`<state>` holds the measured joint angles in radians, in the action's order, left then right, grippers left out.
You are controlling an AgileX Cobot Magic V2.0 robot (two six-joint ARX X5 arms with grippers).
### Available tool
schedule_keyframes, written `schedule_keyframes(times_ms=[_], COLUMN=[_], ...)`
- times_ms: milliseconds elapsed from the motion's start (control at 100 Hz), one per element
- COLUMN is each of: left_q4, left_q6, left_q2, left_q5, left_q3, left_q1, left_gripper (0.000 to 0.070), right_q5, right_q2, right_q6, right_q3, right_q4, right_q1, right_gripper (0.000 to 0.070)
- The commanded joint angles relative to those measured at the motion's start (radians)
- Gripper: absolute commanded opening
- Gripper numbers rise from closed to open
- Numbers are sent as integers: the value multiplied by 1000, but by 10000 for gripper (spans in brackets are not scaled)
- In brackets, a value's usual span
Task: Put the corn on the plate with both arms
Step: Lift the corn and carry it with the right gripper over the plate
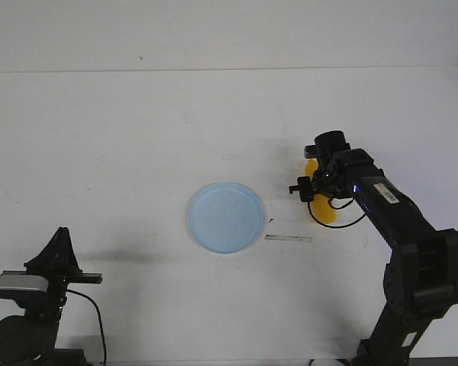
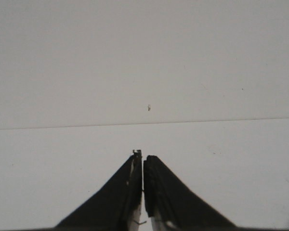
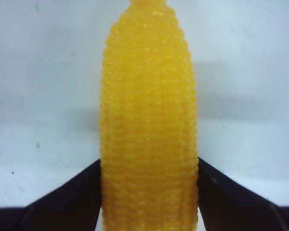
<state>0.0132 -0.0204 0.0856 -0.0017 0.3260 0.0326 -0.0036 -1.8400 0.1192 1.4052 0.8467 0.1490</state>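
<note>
Next, my right gripper lays the yellow corn down across the middle of the pale blue plate (image 1: 229, 218). The corn still lies beside the plate.
The yellow corn (image 1: 326, 210) lies right of the pale blue plate (image 1: 226, 217), mostly hidden under my right wrist in the front view. My right gripper (image 1: 320, 191) is down over it. In the right wrist view the corn (image 3: 149, 96) fills the gap of the right gripper (image 3: 149, 166), and both black fingers (image 3: 72, 199) touch its sides, so the gripper is shut on it. The plate holds nothing. My left gripper (image 1: 61, 232) sits at the table's front left, far from both. It is shut and holds nothing, as the left wrist view of the left gripper (image 2: 143, 156) shows.
A thin grey strip (image 1: 288, 239) lies on the white table (image 1: 137, 137) between the plate and the right arm's base (image 1: 412, 305). The table's far edge (image 1: 214, 70) meets a pale wall.
</note>
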Motion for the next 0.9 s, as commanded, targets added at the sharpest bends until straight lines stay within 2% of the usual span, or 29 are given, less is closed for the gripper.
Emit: schedule_keyframes(times_ms=[0, 240, 370, 480, 690, 780, 890], left_q4=[11, 11, 11, 11, 11, 11, 11], left_q6=[-13, -13, -13, -13, -13, -13, -13], left_q2=[-1, -1, -1, -1, -1, -1, -1], left_q5=[-2, -2, -2, -2, -2, -2, -2], left_q3=[11, 11, 11, 11, 11, 11, 11], left_q1=[-2, -2, -2, -2, -2, -2, -2], left_gripper=[1, 1, 1, 1, 1, 1, 1], right_q5=[1, -2, -39, -137, -439, -496, -496], right_q2=[-21, 32, 88, 123, 130, 121, 116], right_q6=[-8, -8, -8, -6, 22, 65, 78], right_q3=[14, 15, 16, 16, 16, 16, 16], right_q4=[-5, -9, -18, -25, -87, -134, -150], right_q1=[2, 3, 16, 52, 161, 222, 296], right_gripper=[335, 335, 335, 335, 335, 335, 335])
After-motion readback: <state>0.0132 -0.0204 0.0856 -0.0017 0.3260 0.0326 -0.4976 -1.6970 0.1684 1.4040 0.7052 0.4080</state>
